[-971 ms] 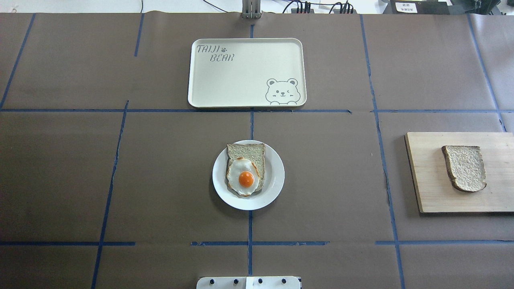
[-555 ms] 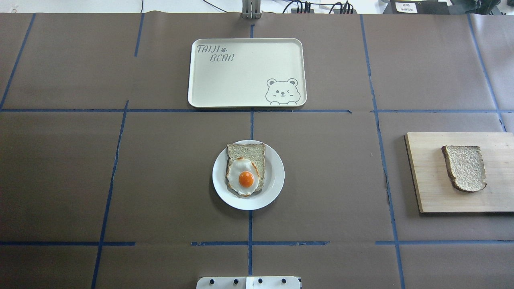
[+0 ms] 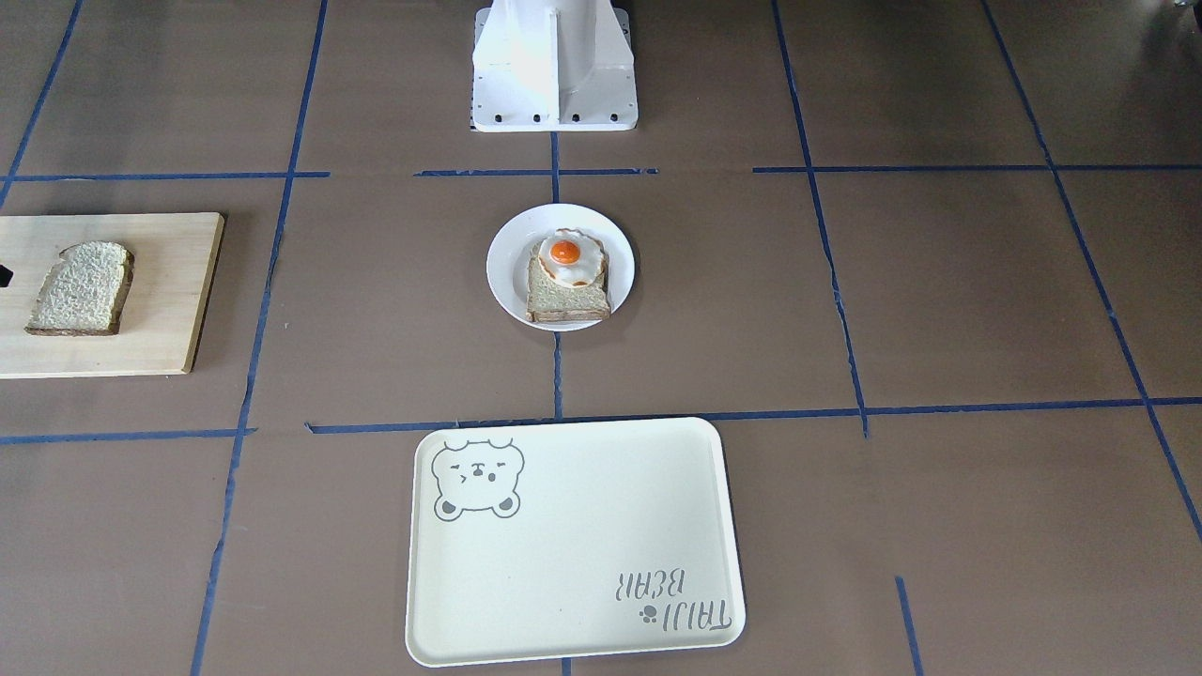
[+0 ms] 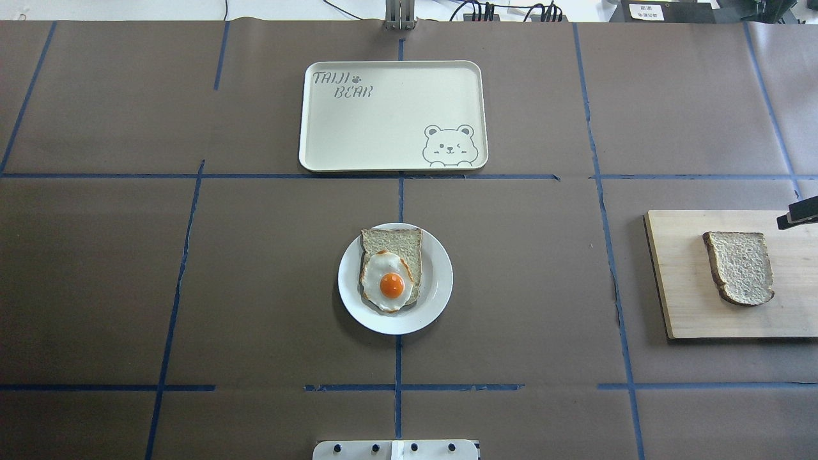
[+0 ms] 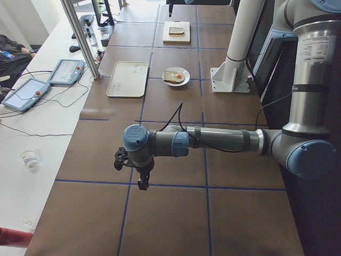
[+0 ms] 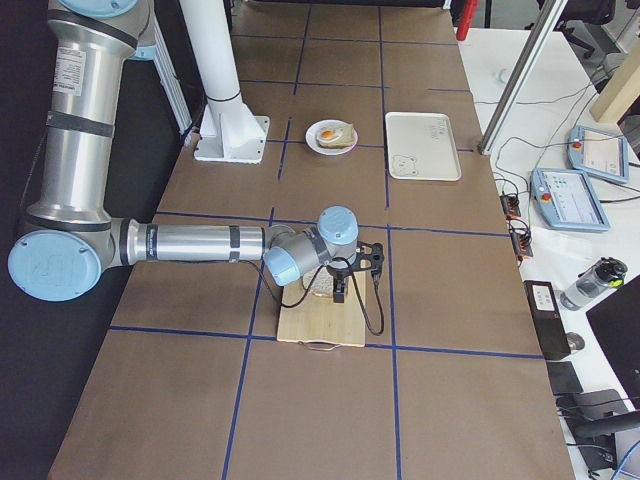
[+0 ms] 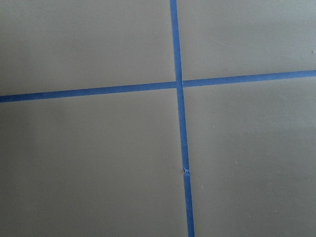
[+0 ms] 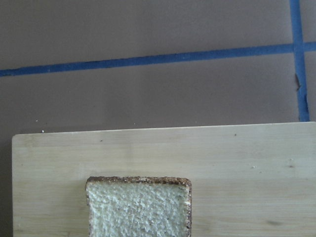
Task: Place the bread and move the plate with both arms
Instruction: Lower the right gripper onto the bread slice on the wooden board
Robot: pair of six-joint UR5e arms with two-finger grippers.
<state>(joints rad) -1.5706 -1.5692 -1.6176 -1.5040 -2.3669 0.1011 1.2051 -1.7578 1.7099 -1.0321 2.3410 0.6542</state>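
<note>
The bread has a side edge that faces away from the white plate. My right gripper closes next on the middle of the bread's side edge [image 3: 49,285] [image 8: 189,232].
The bread [image 4: 740,267], a domed slice with dark crust, lies on a wooden board [image 4: 677,300] at the table's right; it also shows in the front view [image 3: 83,286] and the right wrist view [image 8: 139,207]. The white plate [image 4: 441,281] sits at the table's middle with a squarer slice and a fried egg on it. A black part of my right gripper [image 4: 797,214] shows at the right edge, above the board's far side, beside the bread; I cannot tell if it is open. My left gripper [image 5: 142,184] hangs over bare table far to the left; I cannot tell its state.
A cream tray with a bear drawing [image 4: 383,128] lies beyond the plate, nothing on it. The white pedestal base [image 3: 554,66] stands on the robot's side of the plate. Blue tape lines cross the brown table cover.
A black part of my right gripper has come into the overhead view at the right edge, over the board. The bread, plate and tray have not moved.
</note>
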